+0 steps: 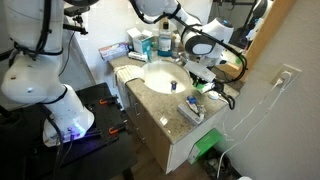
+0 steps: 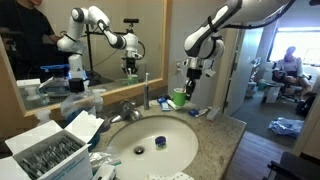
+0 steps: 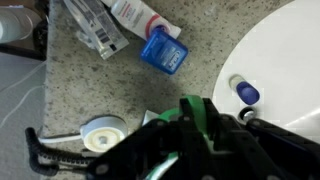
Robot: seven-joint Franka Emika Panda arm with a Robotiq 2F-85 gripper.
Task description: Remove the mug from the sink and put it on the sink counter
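Note:
Next, I set my gripper to release the green mug on the counter (image 1: 207, 100) (image 3: 122, 93) next to the blue floss box.
The green mug (image 2: 179, 97) is held in my gripper over the counter's far end, beside the white sink (image 2: 178, 152). In the wrist view the mug's (image 3: 152, 122) rim and wall show between the black fingers, over the speckled counter next to the sink (image 3: 290, 55). My gripper (image 2: 189, 87) reaches down onto the mug and is shut on its rim (image 3: 175, 125). In an exterior view the gripper (image 1: 204, 73) hangs over the counter beside the basin (image 1: 160, 78). I cannot tell whether the mug's base touches the counter.
A small blue-capped object (image 3: 245, 93) lies in the basin near the drain (image 2: 138, 150). A blue floss box (image 3: 163, 50), a toothpaste tube (image 3: 135, 15) and a white round item (image 3: 103, 133) lie on the counter. The faucet (image 2: 128, 110) and boxes (image 2: 50, 150) stand along the mirror side.

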